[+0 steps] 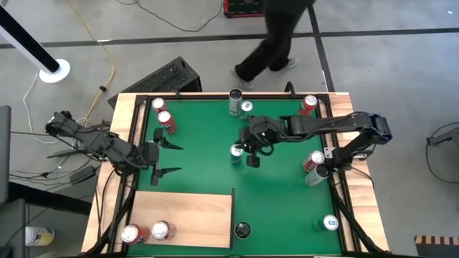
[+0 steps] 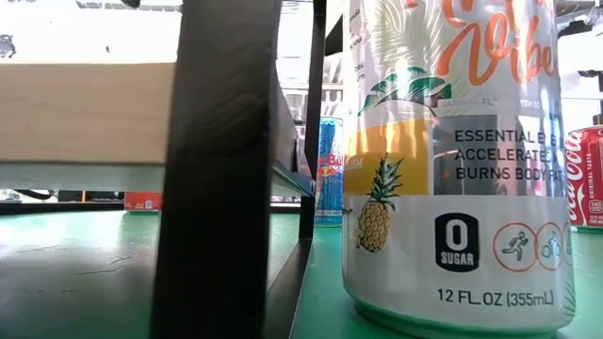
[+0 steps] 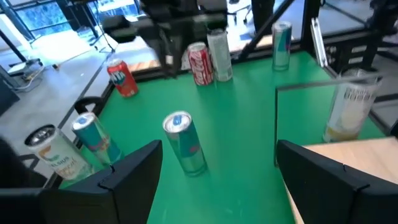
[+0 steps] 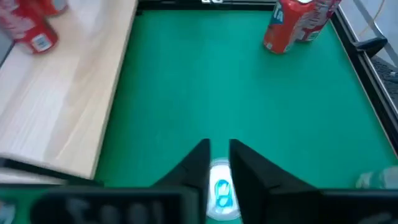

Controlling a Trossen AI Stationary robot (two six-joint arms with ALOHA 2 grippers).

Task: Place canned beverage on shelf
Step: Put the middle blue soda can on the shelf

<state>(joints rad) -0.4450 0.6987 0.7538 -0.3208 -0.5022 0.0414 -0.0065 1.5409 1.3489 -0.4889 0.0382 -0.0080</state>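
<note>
My right gripper is going to close around the sides of the blue can (image 1: 236, 157) (image 4: 222, 198) with the silver top, near the middle of the green mat.
Several drink cans stand upright on the green mat (image 1: 208, 136). A blue can with a silver top (image 1: 236, 152) (image 3: 185, 144) stands near the middle. My right gripper (image 1: 248, 155) (image 4: 219, 149) hangs over it, its fingers a narrow gap apart, and the can top (image 4: 221, 193) shows below and behind the fingertips. My left gripper (image 1: 171, 158) (image 3: 217, 180) stands wide open at the mat's left side, pointing toward that can with nothing between its fingers. The pale wooden shelf (image 1: 186, 215) (image 4: 68, 87) sits at the near left on dark legs (image 2: 221, 169) and carries two red cans (image 1: 145, 231).
Two red cans (image 1: 163, 113) stand far left and a silver can and a blue can at the far edge. More cans (image 1: 314, 166) stand at the right. A pale pineapple can (image 1: 242, 230) (image 2: 443, 160) stands beside the shelf's right end. A person walks beyond the table (image 1: 276, 36).
</note>
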